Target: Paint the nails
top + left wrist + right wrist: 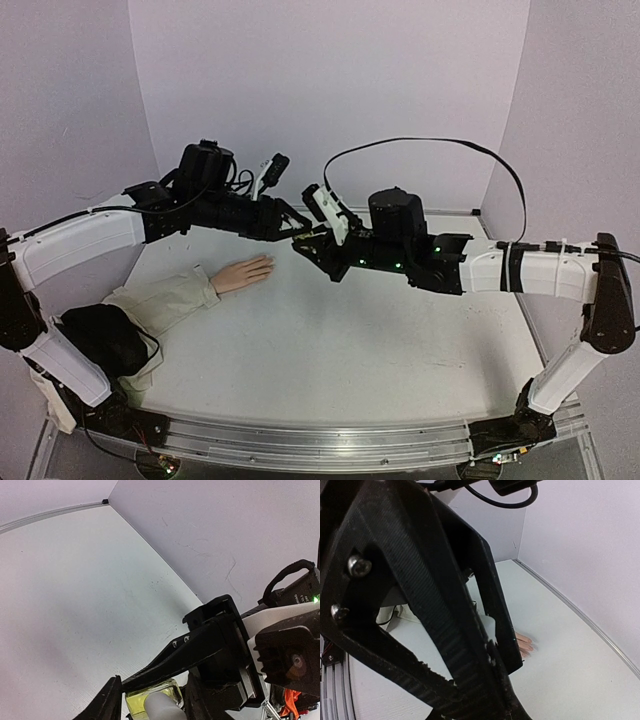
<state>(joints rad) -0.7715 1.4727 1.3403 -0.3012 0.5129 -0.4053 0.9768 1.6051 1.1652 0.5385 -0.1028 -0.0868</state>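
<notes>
The fingers of my left gripper reach past the white cap to my right gripper's fingertips, so next I open them, move back and take the cap nearer its end [168,712].
The pale peach mannequin hand [245,273] lies flat at the table's left on a beige sleeve [165,302]. Its nails are too small to make out. Its fingertips [526,645] show past the fingers in the right wrist view. My left gripper [292,231] is held in the air right of the hand. It is at the white cap [164,709], seen between its fingers [106,704], of a small yellowish-green bottle [150,694] that my right gripper holds. My right gripper [309,244] meets it from the right, and its fingers [192,647] are by the bottle.
White walls enclose the table on the back and both sides. A black cable [420,145] arcs above the right arm. A dark bundle [100,338] sits on the sleeve by the left arm's base. The metal rail [320,445] runs along the near edge.
</notes>
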